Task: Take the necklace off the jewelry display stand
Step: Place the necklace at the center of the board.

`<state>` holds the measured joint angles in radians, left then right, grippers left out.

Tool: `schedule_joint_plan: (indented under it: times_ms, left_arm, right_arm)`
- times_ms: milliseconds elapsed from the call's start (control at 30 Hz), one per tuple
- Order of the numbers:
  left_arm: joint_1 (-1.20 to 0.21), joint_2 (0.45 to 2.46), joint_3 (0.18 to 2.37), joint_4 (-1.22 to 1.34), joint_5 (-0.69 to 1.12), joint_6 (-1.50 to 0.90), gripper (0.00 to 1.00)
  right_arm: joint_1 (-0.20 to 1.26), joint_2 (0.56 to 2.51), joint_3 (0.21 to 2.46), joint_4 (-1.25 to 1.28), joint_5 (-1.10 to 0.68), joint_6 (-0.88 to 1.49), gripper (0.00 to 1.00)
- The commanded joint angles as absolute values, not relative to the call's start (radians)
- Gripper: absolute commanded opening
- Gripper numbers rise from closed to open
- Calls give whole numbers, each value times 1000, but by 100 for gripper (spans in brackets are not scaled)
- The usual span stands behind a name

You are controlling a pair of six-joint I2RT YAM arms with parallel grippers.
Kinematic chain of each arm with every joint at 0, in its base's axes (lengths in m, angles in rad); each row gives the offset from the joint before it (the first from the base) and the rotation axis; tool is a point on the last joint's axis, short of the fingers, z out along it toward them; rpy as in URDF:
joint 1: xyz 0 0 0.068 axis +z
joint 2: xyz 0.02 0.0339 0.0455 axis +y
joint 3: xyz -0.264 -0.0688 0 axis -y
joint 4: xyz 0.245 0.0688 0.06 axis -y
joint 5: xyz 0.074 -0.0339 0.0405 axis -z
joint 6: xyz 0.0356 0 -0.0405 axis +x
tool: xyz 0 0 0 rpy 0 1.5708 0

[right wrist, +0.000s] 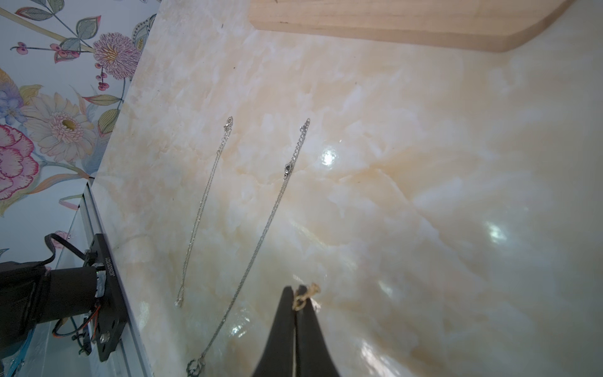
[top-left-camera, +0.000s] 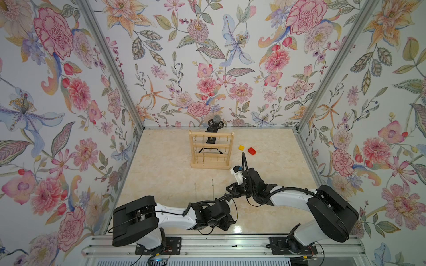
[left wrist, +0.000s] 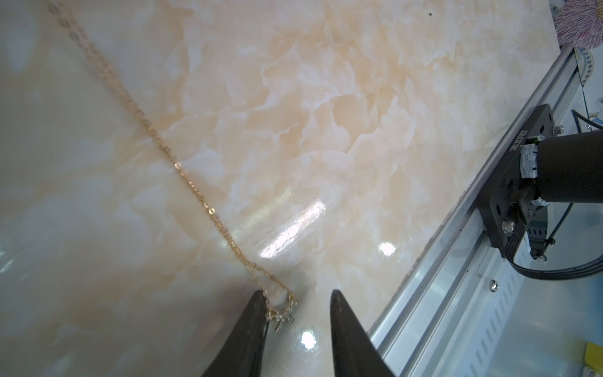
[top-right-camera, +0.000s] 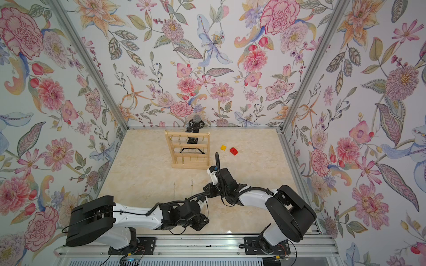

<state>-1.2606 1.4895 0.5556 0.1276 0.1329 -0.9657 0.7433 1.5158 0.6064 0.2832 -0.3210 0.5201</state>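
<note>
Next, I close my left gripper on the chain (left wrist: pixel 258 269) just above the pendant and draw it straight, because the pendant end bunches into a hook beside the finger.
The necklace (left wrist: pixel 195 192) is a thin gold chain off the jewelry display stand (top-left-camera: pixel 211 166), which stands at the back of the table. My right gripper (right wrist: pixel 295 290) is shut on the chain's gold clasp end (right wrist: pixel 306 293). The chain runs slanting down to its small sparkling pendant (left wrist: pixel 284 315). That pendant sits between the jaws of my open left gripper (left wrist: pixel 297 293), close beside one finger (left wrist: pixel 257 313). Both grippers are over the front middle of the table. The stand's wooden base (right wrist: pixel 391 26) shows in the right wrist view.
Two silver chains (right wrist: pixel 204 209) (right wrist: pixel 270 215) lie stretched on the marble table left of the right gripper. A yellow brick (top-left-camera: pixel 241 147) and a red brick (top-left-camera: pixel 252 151) lie right of the stand. A black microphone tripod (top-left-camera: pixel 216 119) stands behind it. The metal rail (left wrist: pixel 456 261) edges the front.
</note>
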Motion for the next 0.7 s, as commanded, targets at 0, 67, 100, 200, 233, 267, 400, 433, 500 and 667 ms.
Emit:
schedule_joint_plan:
  times_ms: [0, 67, 100, 200, 233, 267, 400, 433, 500, 667]
  left_arm:
    - [-1284, 1483, 564, 42, 96, -965, 35]
    - [-1286, 1483, 566, 39, 95, -964, 35]
    - [-1287, 1483, 568, 36, 94, -963, 35]
    - [-1286, 1478, 576, 17, 84, -960, 33]
    - [-1287, 1475, 578, 2, 71, -958, 33]
    - [-1289, 1473, 585, -21, 54, -952, 33]
    - [-1286, 1456, 580, -37, 44, -951, 29]
    - [-1287, 1453, 580, -31, 48, -953, 27]
    - [-1287, 1450, 581, -27, 49, -953, 27]
    - [-1287, 1444, 586, -36, 40, -945, 27]
  right_arm:
    - [736, 1531, 611, 312, -308, 512, 0]
    - [734, 1531, 611, 311, -309, 512, 0]
    - [731, 1532, 611, 311, -310, 511, 0]
    - [729, 1536, 614, 311, -310, 512, 0]
    - [727, 1537, 614, 311, -311, 511, 0]
    - [727, 1538, 615, 311, -312, 511, 0]
    - [724, 1552, 617, 314, -310, 512, 0]
    - [724, 1555, 618, 314, -311, 512, 0]
    - [724, 1563, 621, 315, -310, 514, 0]
    - [722, 1574, 629, 313, -308, 514, 0]
